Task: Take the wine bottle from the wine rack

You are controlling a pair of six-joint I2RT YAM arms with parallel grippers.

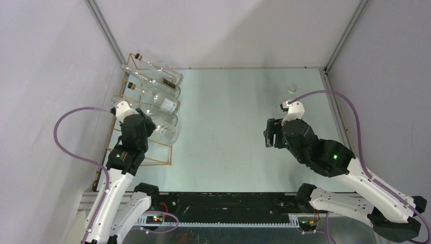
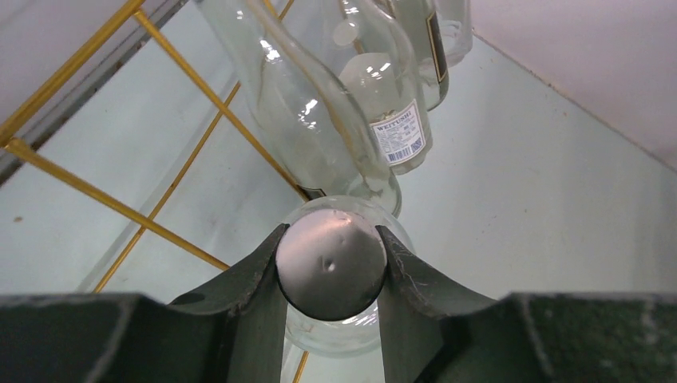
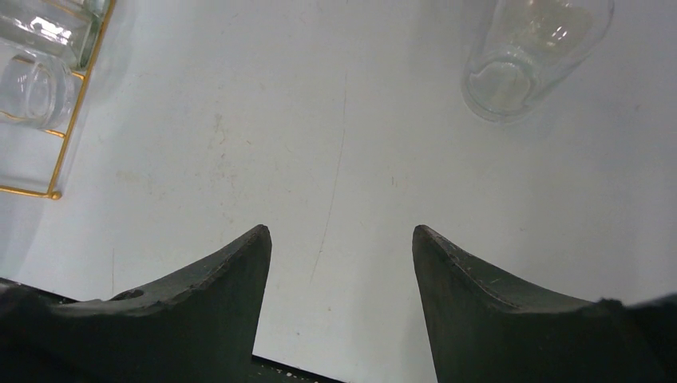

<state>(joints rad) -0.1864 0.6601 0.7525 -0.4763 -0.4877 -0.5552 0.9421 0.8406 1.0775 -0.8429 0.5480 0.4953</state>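
Note:
The left gripper should release the clear wine bottle on the bare table (image 1: 237, 149) between the wine rack and the right gripper.
The wine rack (image 1: 154, 162), a thin gold wire frame, lies along the table's left side. In the left wrist view its rungs (image 2: 104, 199) run under the glass. A clear wine bottle (image 1: 166, 133) is held upright over the rack's near end. My left gripper (image 1: 136, 129) is shut on its neck end. In the left wrist view that gripper (image 2: 331, 239) has both fingers pressed against the bottle's round grey cap (image 2: 331, 267). My right gripper (image 1: 269, 133) hangs open over the bare table at the right. Nothing sits between its tips in the right wrist view (image 3: 342, 233).
Four more clear bottles (image 1: 161, 96) lie in the rack beyond the held one, one with a white label (image 2: 401, 134). A small clear bottle (image 1: 291, 89) stands at the table's far right, seen too in the right wrist view (image 3: 535, 56). Grey walls close in both sides.

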